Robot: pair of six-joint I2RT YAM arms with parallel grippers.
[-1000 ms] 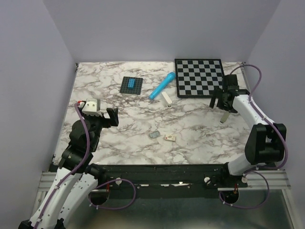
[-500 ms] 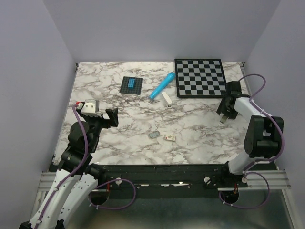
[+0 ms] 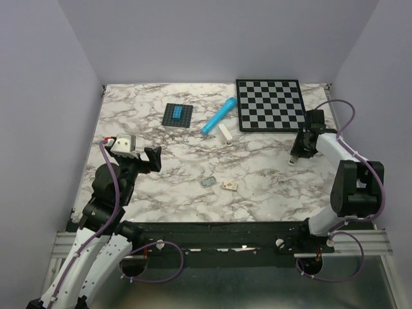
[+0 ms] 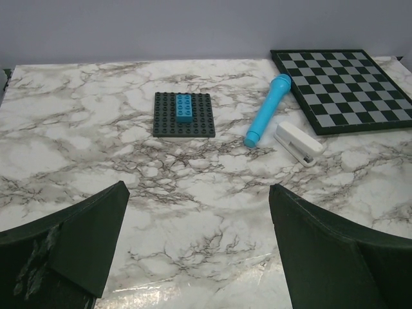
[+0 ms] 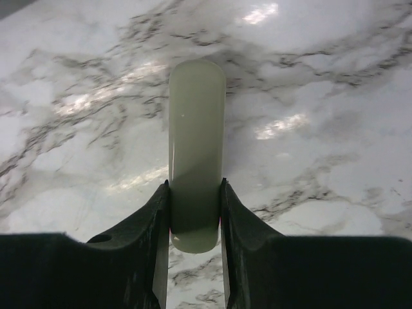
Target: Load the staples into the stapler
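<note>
The stapler is in my right gripper, which will release it on the marble (image 3: 206,159) between the grey staples and the blue cylinder.
The stapler (image 3: 224,133) (image 4: 298,143), small and cream-white, lies on the marble table beside a blue cylinder (image 3: 219,115). The staples (image 3: 208,182) are a tiny grey block lying near the table's front middle. My right gripper (image 3: 295,158) (image 5: 195,183) is at the right, below the chessboard. It is shut on a pale cream rounded bar (image 5: 196,129), with both fingers pressed to the bar's sides just above the marble. My left gripper (image 3: 153,158) (image 4: 196,244) hangs open over the left of the table with nothing between its fingers.
A chessboard (image 3: 270,103) lies at the back right. A dark studded plate (image 3: 177,114) carrying a blue brick sits at the back middle. A small cream tile (image 3: 229,185) lies next to the staples.
The right gripper's jaws have closed onto the cream bar, and that wrist has dropped lower. The left arm has not moved.
</note>
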